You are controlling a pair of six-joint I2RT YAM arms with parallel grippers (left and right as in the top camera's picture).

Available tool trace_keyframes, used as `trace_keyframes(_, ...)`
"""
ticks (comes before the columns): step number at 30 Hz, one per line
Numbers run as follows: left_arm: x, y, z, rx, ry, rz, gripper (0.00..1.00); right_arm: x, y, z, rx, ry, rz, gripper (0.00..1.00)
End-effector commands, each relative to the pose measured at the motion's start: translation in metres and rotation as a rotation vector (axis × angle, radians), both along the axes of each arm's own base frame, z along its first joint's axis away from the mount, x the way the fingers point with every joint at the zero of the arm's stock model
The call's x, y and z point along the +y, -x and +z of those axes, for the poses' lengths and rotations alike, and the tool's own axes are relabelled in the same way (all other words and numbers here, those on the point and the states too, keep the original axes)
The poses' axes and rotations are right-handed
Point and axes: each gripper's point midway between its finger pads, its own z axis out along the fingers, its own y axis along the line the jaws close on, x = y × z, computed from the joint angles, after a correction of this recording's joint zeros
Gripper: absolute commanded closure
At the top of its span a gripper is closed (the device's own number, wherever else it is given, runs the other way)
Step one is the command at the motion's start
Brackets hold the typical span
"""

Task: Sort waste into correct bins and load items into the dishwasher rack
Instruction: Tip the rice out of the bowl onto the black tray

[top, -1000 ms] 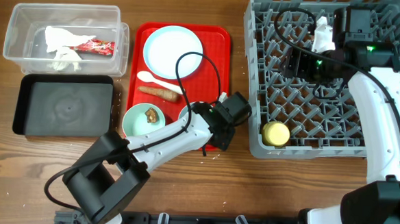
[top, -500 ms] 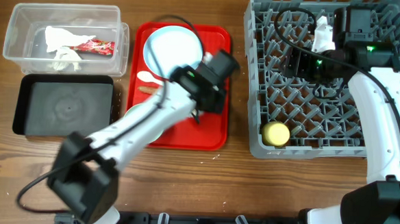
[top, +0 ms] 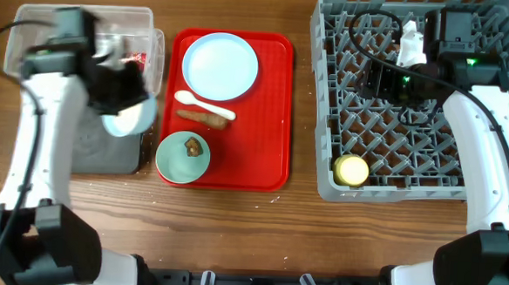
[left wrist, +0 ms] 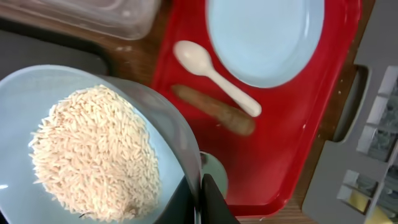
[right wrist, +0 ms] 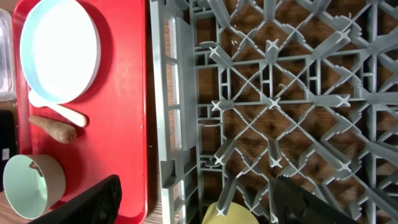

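Next, my left gripper lets go of the pale blue-green bowl on the red tray (top: 251, 150) (left wrist: 256, 165) between the second bowl and the rack. The pale blue-green bowl is now above the black tray.
My left gripper (top: 124, 101) is shut on the rim of a pale blue-green bowl (top: 133, 119) full of white rice (left wrist: 93, 149). It holds the bowl above the right end of the black tray (top: 53, 149), beside the clear tub (top: 34, 26). The arm hides most of the tub; a bit of red wrapper (top: 137, 59) shows. On the red tray (top: 264, 134) lie the plate (top: 220, 65), white spoon (top: 202, 105), carrot root (top: 202, 118) and a second bowl (top: 184, 154) with a brown lump. My right gripper (top: 371, 79) is open and empty above the grey rack (top: 325, 120).
A yellow cup (top: 352, 170) stands in the rack's front left corner and shows in the right wrist view (right wrist: 230, 214). The rack's left wall (right wrist: 165, 124) runs close beside the red tray. Bare wooden table lies in front of the trays.
My left arm has swung left from the red tray's front edge, carrying the rice bowl over to the black tray. The right arm has not moved.
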Motion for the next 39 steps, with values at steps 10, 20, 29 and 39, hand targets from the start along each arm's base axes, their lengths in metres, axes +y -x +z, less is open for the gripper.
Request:
trace_keyframes(10,0.099,0.007,0.000,-0.293,0.427,0.196,0.96,0.000,-0.001,0.014,-0.037,-0.004,-0.002,0.21)
trace_keyframes(20,0.129,0.011,0.020,-0.521,0.763,0.253,0.96,0.000,0.000,0.014,-0.036,-0.004,-0.002,0.20)
trace_keyframes(29,0.122,0.014,0.055,-0.576,1.020,0.245,0.96,0.000,-0.001,0.014,-0.039,-0.005,-0.005,0.00)
trace_keyframes(39,0.122,0.015,0.055,-0.489,1.094,0.316,0.96,0.000,-0.001,0.014,-0.038,-0.005,-0.005,0.00)
